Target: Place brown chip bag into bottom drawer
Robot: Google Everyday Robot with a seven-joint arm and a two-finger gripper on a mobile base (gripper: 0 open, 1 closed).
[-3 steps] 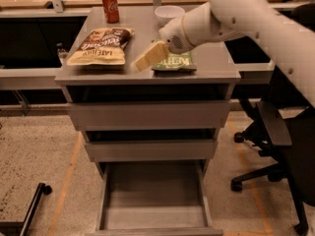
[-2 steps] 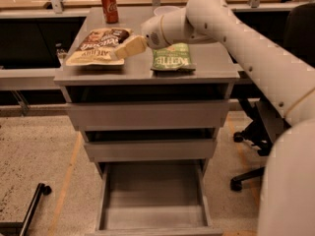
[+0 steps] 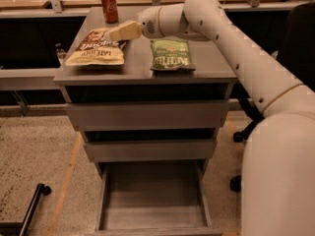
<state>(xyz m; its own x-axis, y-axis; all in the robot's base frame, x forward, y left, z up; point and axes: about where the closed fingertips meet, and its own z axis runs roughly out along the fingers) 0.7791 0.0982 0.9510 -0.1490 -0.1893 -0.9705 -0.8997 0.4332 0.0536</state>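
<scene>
The brown chip bag's side (image 3: 119, 56) that faces the green chip bag is the place my gripper needs to grab, toward the bag's cream near end.
The brown chip bag (image 3: 97, 48) lies flat on the left of the grey cabinet top (image 3: 142, 70), dark brown at its far end and cream at its near end. My gripper (image 3: 114, 33) reaches in from the right and hovers over the bag's far right corner, close above it. The bottom drawer (image 3: 152, 198) is pulled out at the foot of the cabinet and holds nothing.
A green chip bag (image 3: 170, 54) lies on the cabinet top to the right of the brown one. A red soda can (image 3: 109, 6) stands at the back left. The two upper drawers (image 3: 147, 114) are pushed in. A black office chair (image 3: 295, 38) is at the right.
My gripper has swung left from over the green bag to the brown bag's far right corner. The bags and drawers have not moved.
</scene>
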